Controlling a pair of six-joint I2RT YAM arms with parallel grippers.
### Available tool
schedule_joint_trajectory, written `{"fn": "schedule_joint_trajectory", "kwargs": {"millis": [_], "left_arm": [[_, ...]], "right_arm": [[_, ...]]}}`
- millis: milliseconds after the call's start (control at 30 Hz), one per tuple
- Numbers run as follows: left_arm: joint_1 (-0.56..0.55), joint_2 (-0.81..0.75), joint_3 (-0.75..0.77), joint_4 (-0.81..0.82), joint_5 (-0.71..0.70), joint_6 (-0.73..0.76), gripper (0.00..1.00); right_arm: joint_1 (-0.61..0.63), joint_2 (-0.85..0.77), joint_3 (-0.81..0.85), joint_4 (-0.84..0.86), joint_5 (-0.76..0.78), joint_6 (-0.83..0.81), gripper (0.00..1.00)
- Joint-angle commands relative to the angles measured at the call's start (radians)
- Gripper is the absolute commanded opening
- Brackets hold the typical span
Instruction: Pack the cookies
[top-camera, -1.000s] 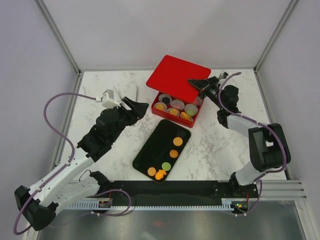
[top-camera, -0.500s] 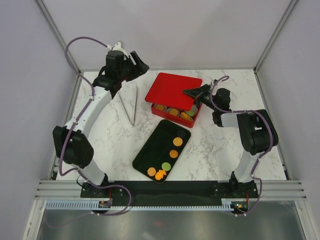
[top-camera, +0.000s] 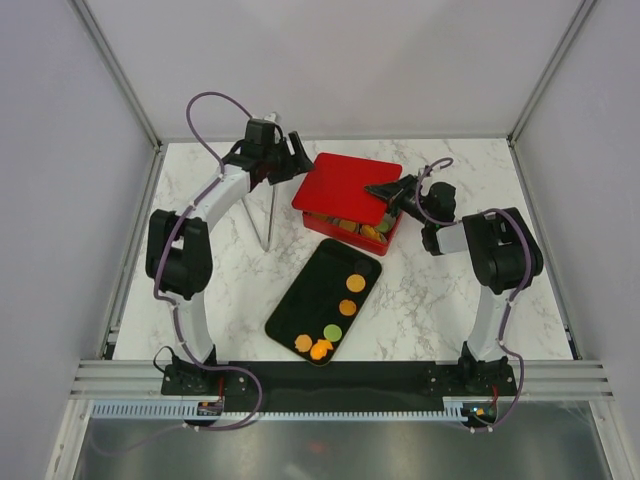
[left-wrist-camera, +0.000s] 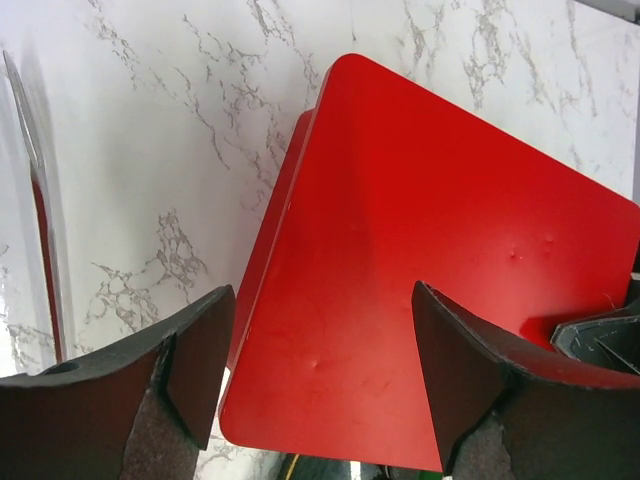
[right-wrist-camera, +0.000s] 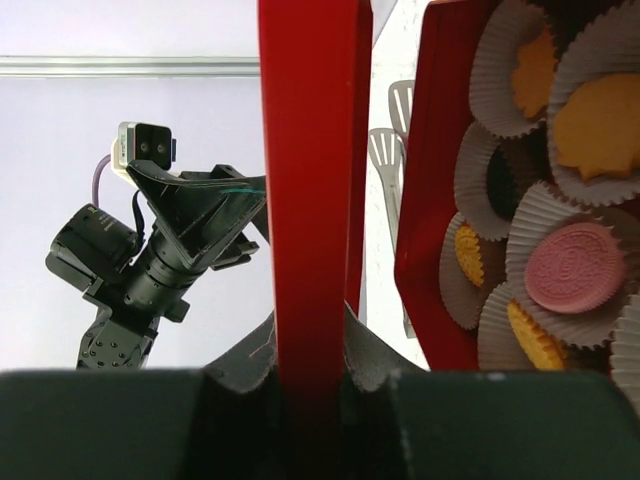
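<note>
Next, my right gripper releases the red lid slightly askew on top of the red box (top-camera: 362, 202), over the cookies, with a gap still open.
A red box (top-camera: 388, 236) holds cookies in grey paper cups; in the right wrist view I see a pink cookie (right-wrist-camera: 580, 268) and orange ones (right-wrist-camera: 595, 125). More cookies, orange (top-camera: 355, 283) and one green (top-camera: 332, 331), lie on a black tray (top-camera: 310, 290). My right gripper (top-camera: 378, 190) is shut on the edge of the red lid (top-camera: 345, 183), which hangs over most of the box; the wrist view shows the lid (right-wrist-camera: 310, 200) edge-on between its jaws (right-wrist-camera: 310, 375). My left gripper (top-camera: 297, 160) is open at the lid's left edge, its jaws (left-wrist-camera: 320, 370) spread above the lid (left-wrist-camera: 430, 260).
Metal tongs (top-camera: 270, 212) lie on the marble table left of the box and show at the left wrist view's left edge (left-wrist-camera: 40, 200). The tray lies slanted in front of the box. Enclosure walls ring the table.
My left arm has swung from the left side round to the back and reached the lid's left edge. My right gripper has carried the lid forward over the box.
</note>
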Motion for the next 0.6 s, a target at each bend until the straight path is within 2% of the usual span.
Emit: {"fn": "schedule_joint_trajectory", "kwargs": {"millis": [0,133,567], "left_arm": [[-0.002,0.043,0.059,0.021,0.022,0.065,0.8],[-0.002,0.086,0.078,0.025,0.039,0.071,0.83],[-0.003,0.155,0.092,0.087,0.171,0.065,0.84]], "right_arm": [[-0.01,0.028,0.018,0.149,-0.011,0.001,0.0],[-0.013,0.063,0.019,0.227,-0.01,0.016,0.0],[-0.032,0.111,0.001,0.26,-0.01,0.013,0.0]]}}
